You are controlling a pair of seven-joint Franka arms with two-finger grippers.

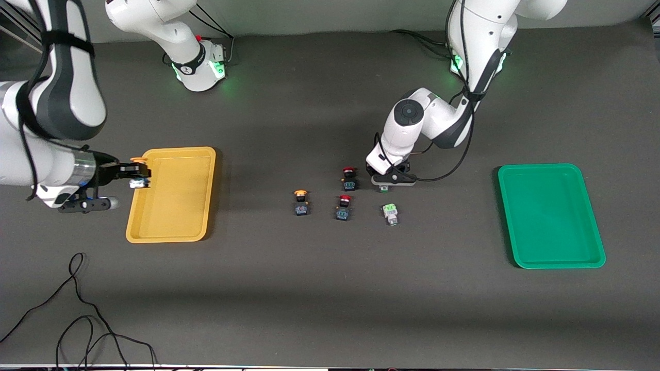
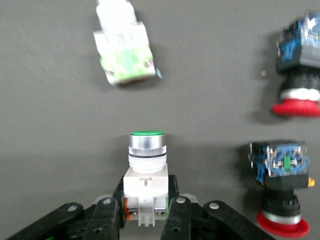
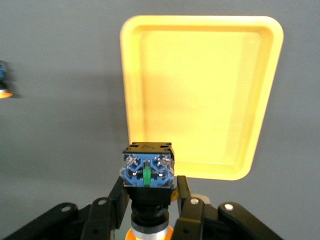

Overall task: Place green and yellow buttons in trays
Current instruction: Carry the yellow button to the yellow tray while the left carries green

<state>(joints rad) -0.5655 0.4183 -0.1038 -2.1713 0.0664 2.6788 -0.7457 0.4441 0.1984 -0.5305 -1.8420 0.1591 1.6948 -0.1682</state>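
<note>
The green button will drop from my left gripper in the green tray (image 1: 529,208), toward the rim facing the red-capped switches. The green button is now down at the table.
My right gripper (image 1: 138,175) (image 3: 148,201) is shut on a dark-bodied yellow button (image 1: 137,160) (image 3: 148,170) and holds it over the yellow tray's (image 1: 175,206) (image 3: 200,100) rim at the right arm's end. My left gripper (image 1: 383,186) (image 2: 146,201) is down at the table, shut on the white body of a green button (image 1: 383,189) (image 2: 146,155). A second green button (image 1: 390,213) (image 2: 125,55) lies a little nearer the front camera. A second yellow button (image 1: 300,202) lies mid-table. The green tray (image 1: 551,216) sits empty at the left arm's end.
Two red-capped dark switches (image 1: 349,178) (image 1: 344,207) lie between the yellow button and my left gripper; they also show in the left wrist view (image 2: 297,75) (image 2: 282,190). Black cables (image 1: 77,309) trail on the table near the front camera at the right arm's end.
</note>
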